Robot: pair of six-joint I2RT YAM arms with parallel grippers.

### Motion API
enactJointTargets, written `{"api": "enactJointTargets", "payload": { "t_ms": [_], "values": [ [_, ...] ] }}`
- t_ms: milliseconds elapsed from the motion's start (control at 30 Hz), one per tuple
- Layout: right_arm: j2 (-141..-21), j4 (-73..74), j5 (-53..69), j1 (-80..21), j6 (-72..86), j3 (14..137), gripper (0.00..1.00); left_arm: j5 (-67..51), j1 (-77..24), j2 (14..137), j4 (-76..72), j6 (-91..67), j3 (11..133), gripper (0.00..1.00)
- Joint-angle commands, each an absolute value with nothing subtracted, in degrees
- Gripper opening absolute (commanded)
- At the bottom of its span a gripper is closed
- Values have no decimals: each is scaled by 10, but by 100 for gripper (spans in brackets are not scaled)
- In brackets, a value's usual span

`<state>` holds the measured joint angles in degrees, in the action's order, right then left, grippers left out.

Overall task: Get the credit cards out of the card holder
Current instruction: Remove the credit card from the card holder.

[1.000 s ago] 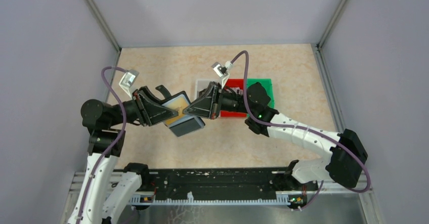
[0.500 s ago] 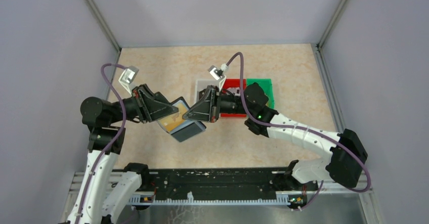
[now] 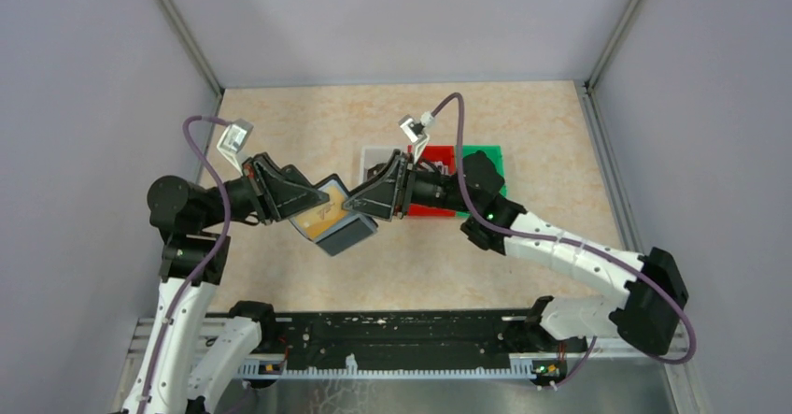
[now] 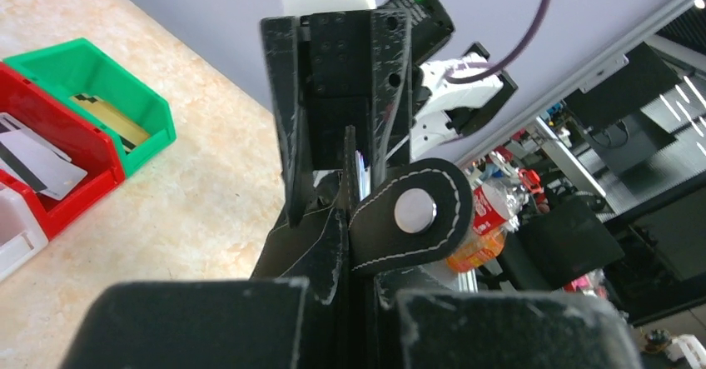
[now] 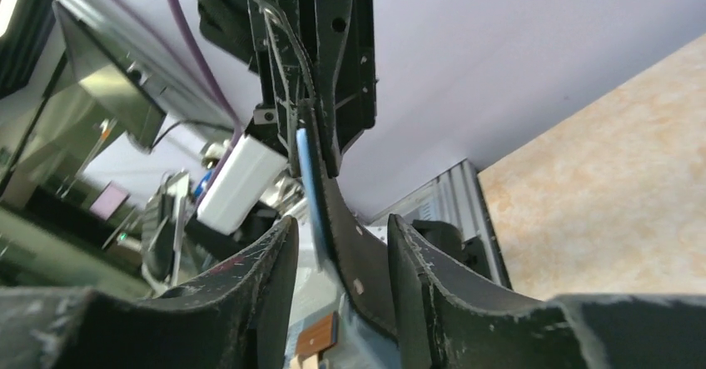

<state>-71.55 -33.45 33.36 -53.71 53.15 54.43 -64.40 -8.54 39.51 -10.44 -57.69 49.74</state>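
Next, I back off the card holder's black flap, which is inside my right gripper's fingers, and pinch just the gold credit card's edge point(image 3: 333, 210).
The black card holder point(image 3: 344, 232) hangs open in the air between the two arms, above the table. My left gripper point(image 3: 312, 212) is shut on its left edge; in the left wrist view the fingers point(image 4: 208, 319) clamp the black leather beside the snap-tab strap point(image 4: 414, 212). A gold credit card point(image 3: 323, 216) shows in the holder's inner slots. My right gripper point(image 3: 355, 207) stands open around the holder's other flap point(image 5: 354, 248), its fingers point(image 5: 266, 281) apart from the leather. More credit cards lie in the red bin point(image 4: 37, 159) and the green bin point(image 4: 116, 119).
A white bin point(image 3: 372, 157), a red bin point(image 3: 431, 210) and a green bin point(image 3: 491, 157) stand in a row behind the right gripper. Grey walls close the table on three sides. The arms' base rail point(image 3: 392, 344) runs along the near edge.
My left gripper has closed on the card holder's edge. The right gripper, shut on the holder before, has opened and drawn back slightly to the right.
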Motion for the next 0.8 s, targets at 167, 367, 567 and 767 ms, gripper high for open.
{"api": "enactJointTargets", "payload": {
  "t_ms": [167,367,567,767],
  "values": [
    [-564,-247,136,-529,503,533,46,-524,-68,402,-9,-530,527,0],
    [-602,-337,153,-558,564,484,46,-506,-57,412,-3,-541,528,0],
    [-672,-433,167,-590,606,475,44,-504,-51,412,-3,-547,534,0],
    [-728,-499,172,-603,635,477,40,-504,-49,409,15,-552,534,0]
  ]
}}
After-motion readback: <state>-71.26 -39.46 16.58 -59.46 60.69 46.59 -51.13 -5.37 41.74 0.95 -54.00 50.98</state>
